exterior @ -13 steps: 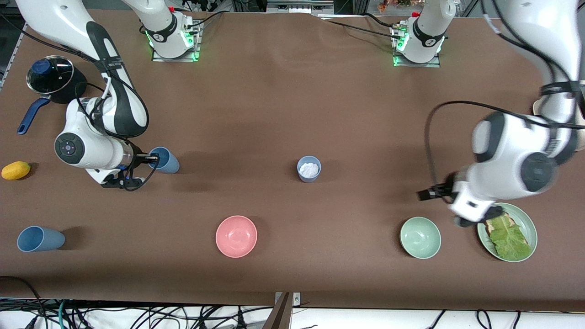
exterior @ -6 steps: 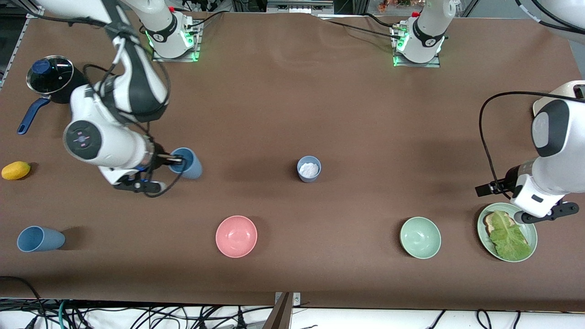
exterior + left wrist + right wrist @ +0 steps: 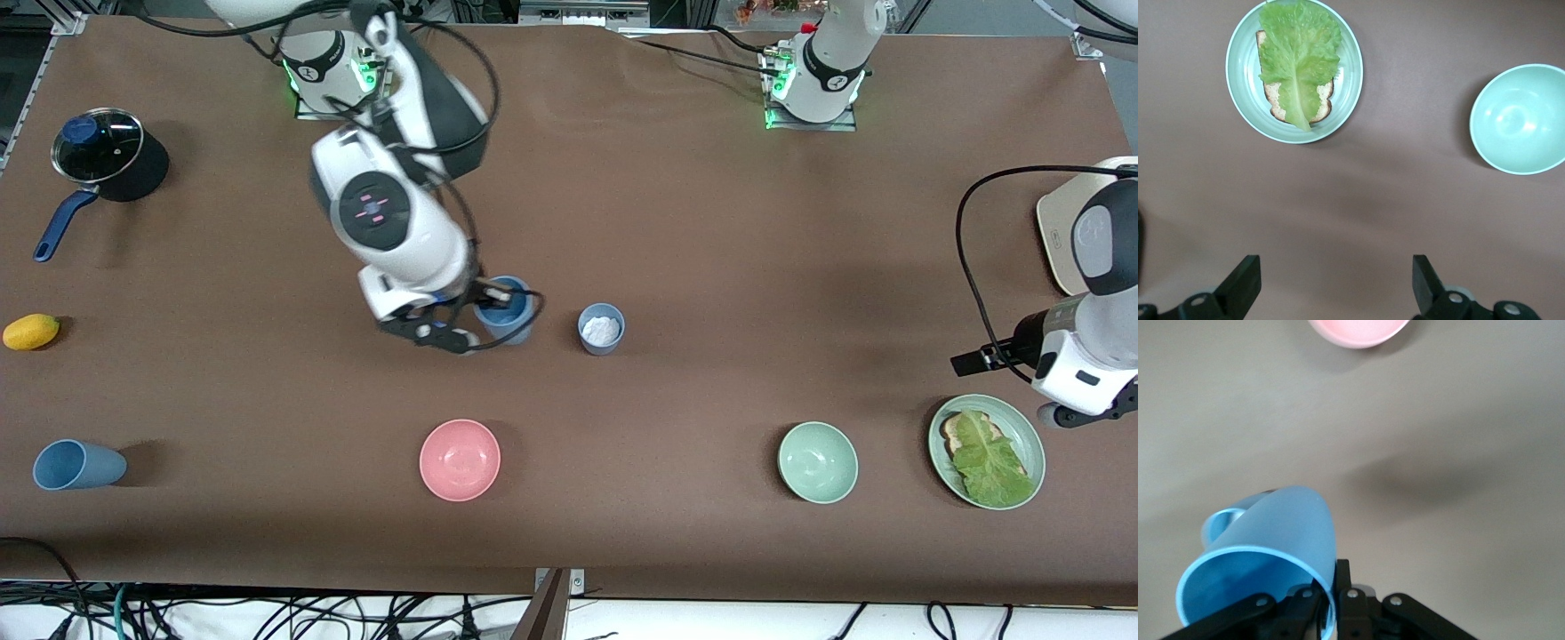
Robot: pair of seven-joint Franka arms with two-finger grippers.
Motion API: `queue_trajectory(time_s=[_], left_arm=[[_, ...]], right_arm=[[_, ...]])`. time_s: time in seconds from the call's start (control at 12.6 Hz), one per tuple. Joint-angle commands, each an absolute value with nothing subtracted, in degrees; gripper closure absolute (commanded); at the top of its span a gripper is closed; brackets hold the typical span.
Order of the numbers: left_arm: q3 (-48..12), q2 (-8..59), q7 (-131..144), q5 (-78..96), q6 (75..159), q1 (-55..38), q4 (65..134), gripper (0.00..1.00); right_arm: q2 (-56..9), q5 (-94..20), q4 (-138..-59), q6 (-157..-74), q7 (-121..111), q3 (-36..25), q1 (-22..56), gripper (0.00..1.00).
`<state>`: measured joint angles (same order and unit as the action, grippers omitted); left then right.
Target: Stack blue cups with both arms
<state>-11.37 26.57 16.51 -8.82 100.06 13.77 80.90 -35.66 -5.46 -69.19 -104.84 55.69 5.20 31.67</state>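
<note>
I need to let go of the light-blue cup, now held tilted above the table, with my right gripper inside the second blue cup (image 3: 603,324) (image 3: 1221,524) that has white stuff in it.
My right gripper (image 3: 489,300) is shut on the rim of a light-blue cup (image 3: 507,313), one finger inside and one outside, and holds it tilted above the table next to a second blue cup (image 3: 601,329) that has white stuff in it. In the right wrist view the gripper (image 3: 1338,587) pinches the held cup's (image 3: 1265,547) wall, and the second cup (image 3: 1219,522) peeks out past it. A third blue cup (image 3: 78,465) stands near the front camera at the right arm's end. My left gripper (image 3: 976,360) (image 3: 1335,287) is open and empty over bare table by the plate.
A pink bowl (image 3: 460,460) (image 3: 1358,330) and a pale green bowl (image 3: 818,462) (image 3: 1518,120) sit near the front camera. A green plate (image 3: 1031,436) (image 3: 1350,73) holds bread and lettuce. A lidded pot (image 3: 98,147) and a yellow fruit (image 3: 31,332) are at the right arm's end.
My right gripper has carried its blue cup from the right arm's end toward the table's middle, up beside the cup with white stuff. My left arm has drawn back toward its own end.
</note>
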Motion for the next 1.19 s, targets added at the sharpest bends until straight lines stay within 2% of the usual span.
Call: queue_trajectory(time_s=[0.0, 0.16, 0.4, 0.56, 0.79, 1.11], left_arm=[[-12.0, 25.1, 16.1, -7.5, 98.7, 14.2, 80.0, 0.00], [-11.7, 22.4, 15.6, -7.1, 99.1, 13.7, 80.5, 0.00], [-11.6, 5.2, 15.5, -8.2, 101.5, 8.5, 95.3, 0.00], [-12.5, 4.9, 15.6, -7.4, 104.3, 8.5, 97.5, 0.00], [-11.3, 2.8, 15.6, 0.5, 100.3, 8.7, 96.9, 0.00], [-8.9, 1.1, 15.3, 1.4, 95.9, 8.0, 96.4, 0.00]], right_arm=[[-41.6, -5.8, -61.7, -108.2, 65.5, 4.4, 36.3, 1.00], [-42.5, -5.6, -61.7, -112.0, 69.2, 4.3, 38.3, 1.00], [-43.3, -5.4, -61.8, -113.3, 70.4, 4.1, 38.8, 1.00], [-43.4, -4.2, -62.2, -113.0, 70.5, 4.1, 39.3, 1.00], [-43.4, -4.0, -63.4, -112.7, 70.6, 4.1, 39.7, 1.00], [-43.4, -2.7, -66.0, -112.7, 71.7, 4.1, 40.4, 1.00]])
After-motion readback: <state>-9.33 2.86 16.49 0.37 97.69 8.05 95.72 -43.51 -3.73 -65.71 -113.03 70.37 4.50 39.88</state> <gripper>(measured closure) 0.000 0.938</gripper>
